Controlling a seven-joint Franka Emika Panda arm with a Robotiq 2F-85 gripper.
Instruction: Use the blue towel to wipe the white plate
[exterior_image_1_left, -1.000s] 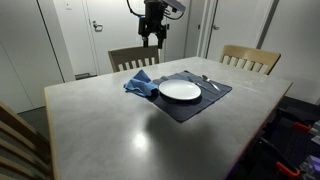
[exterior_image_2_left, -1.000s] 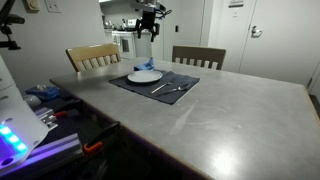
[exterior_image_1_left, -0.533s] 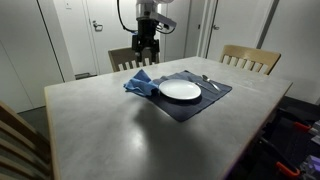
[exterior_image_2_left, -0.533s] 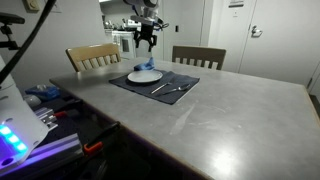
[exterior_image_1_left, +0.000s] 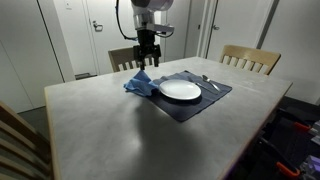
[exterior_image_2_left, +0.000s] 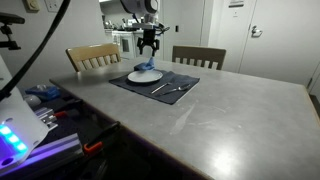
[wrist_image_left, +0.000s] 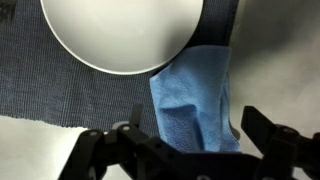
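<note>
My gripper is to go down over the raised middle (exterior_image_1_left: 141, 80) (wrist_image_left: 195, 128) of the crumpled blue towel beside the white plate and close there.
A white plate (exterior_image_1_left: 180, 90) lies on a dark placemat (exterior_image_1_left: 200, 102) on the table; it also shows in an exterior view (exterior_image_2_left: 144, 76) and in the wrist view (wrist_image_left: 120, 30). A crumpled blue towel (exterior_image_1_left: 140, 84) lies beside the plate, partly on the mat's edge, and shows in the wrist view (wrist_image_left: 195, 105). My gripper (exterior_image_1_left: 148, 63) hangs open just above the towel, also seen in an exterior view (exterior_image_2_left: 150, 58). In the wrist view its two fingers straddle the towel (wrist_image_left: 190, 135) with nothing held.
A fork (exterior_image_1_left: 210, 84) and a spoon lie on the mat beside the plate. Two wooden chairs (exterior_image_1_left: 250, 58) stand at the table's far side, another chair (exterior_image_1_left: 18, 140) at the near corner. Cluttered equipment (exterior_image_2_left: 40, 110) sits beside the table.
My gripper has come down almost straight to just over the blue towel. Towel and plate have not moved.
</note>
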